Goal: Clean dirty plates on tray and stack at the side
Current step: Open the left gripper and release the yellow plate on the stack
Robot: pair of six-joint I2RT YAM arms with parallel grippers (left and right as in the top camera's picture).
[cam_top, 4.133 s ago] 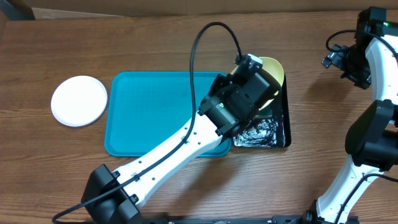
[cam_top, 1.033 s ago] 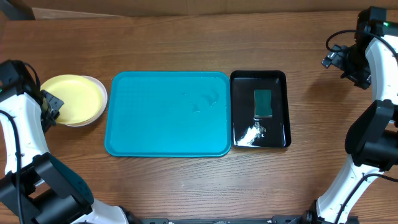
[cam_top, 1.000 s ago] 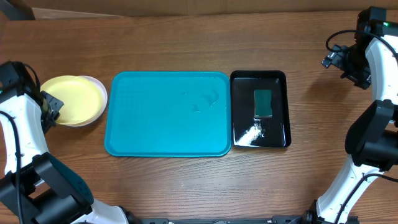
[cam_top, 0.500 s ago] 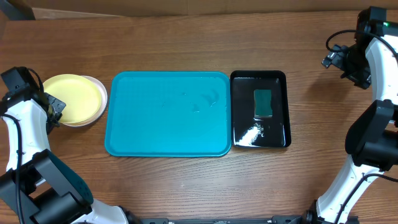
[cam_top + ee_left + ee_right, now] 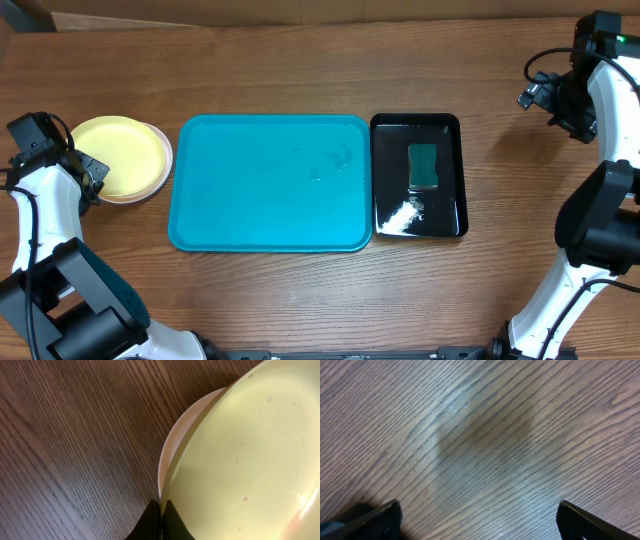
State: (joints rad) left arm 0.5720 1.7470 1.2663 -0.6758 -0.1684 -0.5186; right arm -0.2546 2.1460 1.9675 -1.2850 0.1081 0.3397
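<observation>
My left gripper has the yellow-green plate. It will let the plate go squarely on the pink plate (image 5: 128, 163) (image 5: 250, 476) next to the turquoise tray.
The pale yellow-green plate (image 5: 116, 156) lies on top of the pink plate (image 5: 136, 197) on the wood left of the turquoise tray (image 5: 268, 182), which holds no plates. The light blue plate is out of view. My left gripper (image 5: 88, 172) is at the stack's left edge. In the left wrist view its fingers (image 5: 161, 510) are shut on the rim of the yellow-green plate (image 5: 250, 460), and the pink plate's rim (image 5: 184, 426) shows beneath. My right gripper (image 5: 546, 95) is open and empty over bare wood (image 5: 480, 510) at the far right.
A glossy black tray (image 5: 390, 140) sits right of the turquoise tray, holding a green sponge (image 5: 423, 165) and showing a patch of white glare (image 5: 400, 214). Wet streaks show on the turquoise tray (image 5: 335, 160). A cardboard edge runs along the table's back.
The left arm carried the yellow-green plate from over the black tray to the pink plate on the left. In the last second it has shifted only slightly. The right arm has not moved.
</observation>
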